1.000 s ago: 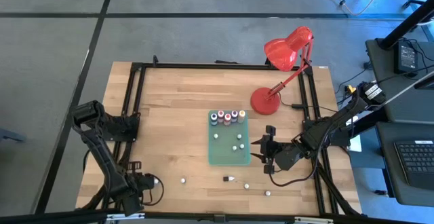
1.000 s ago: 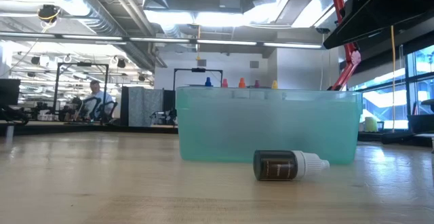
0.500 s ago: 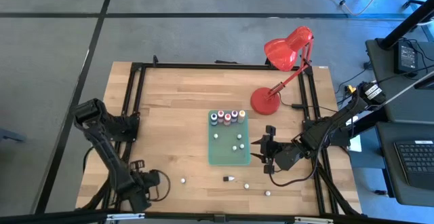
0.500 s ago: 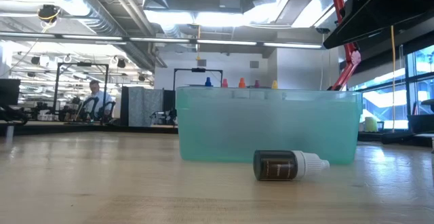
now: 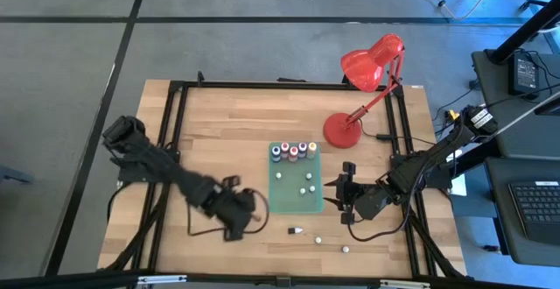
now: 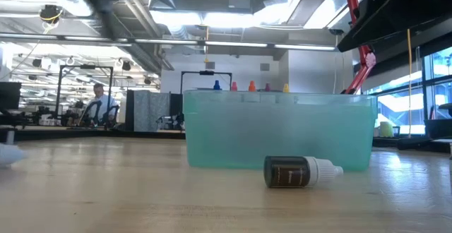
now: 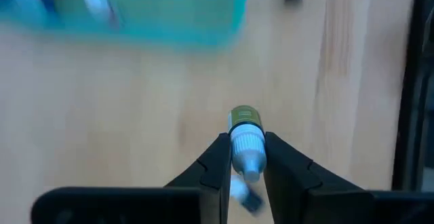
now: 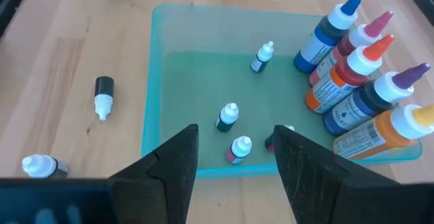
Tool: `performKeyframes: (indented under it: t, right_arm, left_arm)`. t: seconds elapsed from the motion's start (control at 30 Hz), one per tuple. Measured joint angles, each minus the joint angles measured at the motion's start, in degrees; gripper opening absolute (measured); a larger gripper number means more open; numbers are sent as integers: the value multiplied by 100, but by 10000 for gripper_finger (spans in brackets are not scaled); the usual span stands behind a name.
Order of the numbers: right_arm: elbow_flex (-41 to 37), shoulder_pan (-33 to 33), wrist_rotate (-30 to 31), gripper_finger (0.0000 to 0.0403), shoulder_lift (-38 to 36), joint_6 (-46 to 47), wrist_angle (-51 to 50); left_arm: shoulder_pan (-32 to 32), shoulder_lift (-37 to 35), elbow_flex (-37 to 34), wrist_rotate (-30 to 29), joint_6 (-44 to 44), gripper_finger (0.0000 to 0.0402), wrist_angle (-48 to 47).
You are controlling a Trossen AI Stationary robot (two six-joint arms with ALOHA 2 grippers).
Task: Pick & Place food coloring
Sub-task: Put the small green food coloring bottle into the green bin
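Observation:
Next, my left gripper lets go of the tiny bottle on the green tray's bare bottom [image 5: 279, 190] [image 7: 163, 3], near the corner closest to it.
The food coloring is spread out. Several bottles stand at the far end of the green tray [image 5: 293, 201], and tiny ones [image 8: 228, 116] stand on its floor. A dark one [image 6: 300, 171] lies and two pale ones [image 5: 318, 238] stand on the wood near the table's near edge. My left gripper [image 5: 241, 214] is left of the tray, shut on a tiny bottle [image 7: 244, 117]. My right gripper [image 5: 331, 193] waits open at the tray's right side [image 8: 235, 139]. My left gripper pinches the tiny bottle between its two fingers at the white cap end [image 7: 246, 151]. The bottle lies along the fingers, and its olive body [image 7: 244, 117] sticks out ahead of the fingertips. The arm slants in from the table's left.
A red desk lamp [image 5: 343, 130] stands on its round base at the far right, past the tray. A black frame rail [image 5: 166, 149] runs along the table's edges. Bare wood lies between the tray and the left rail.
My left arm has swung quickly from the near left corner toward the right, and its gripper now sits just left of the tray. My right arm has kept still, and so have the tray and the dark bottle.

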Motion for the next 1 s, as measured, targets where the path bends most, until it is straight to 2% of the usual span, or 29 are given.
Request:
performKeyframes:
  t: [0.17, 0.43, 0.6, 0.77, 1.0]
  right_arm:
    - [0, 1, -13, 193, 0, 2, -175]
    - [0, 0, -21, 193, 0, 151, -618]
    - [0, 0, -61, 193, 0, 182, -746]
    - [2, 2, -91, 193, 0, 173, -839]
    - [2, 2, -179, 193, 0, 195, -1037]
  left_arm:
    - [859, 12, 522, -17, 1594, 61, 345]
    - [1950, 748, 1293, 738, 3326, 59, 344]
    - [2162, 1412, 1672, 819, 3783, 59, 18]
    - [2172, 2073, 2020, 814, 3888, 60, -439]
    - [2151, 2513, 2087, 688, 4022, 65, -498]
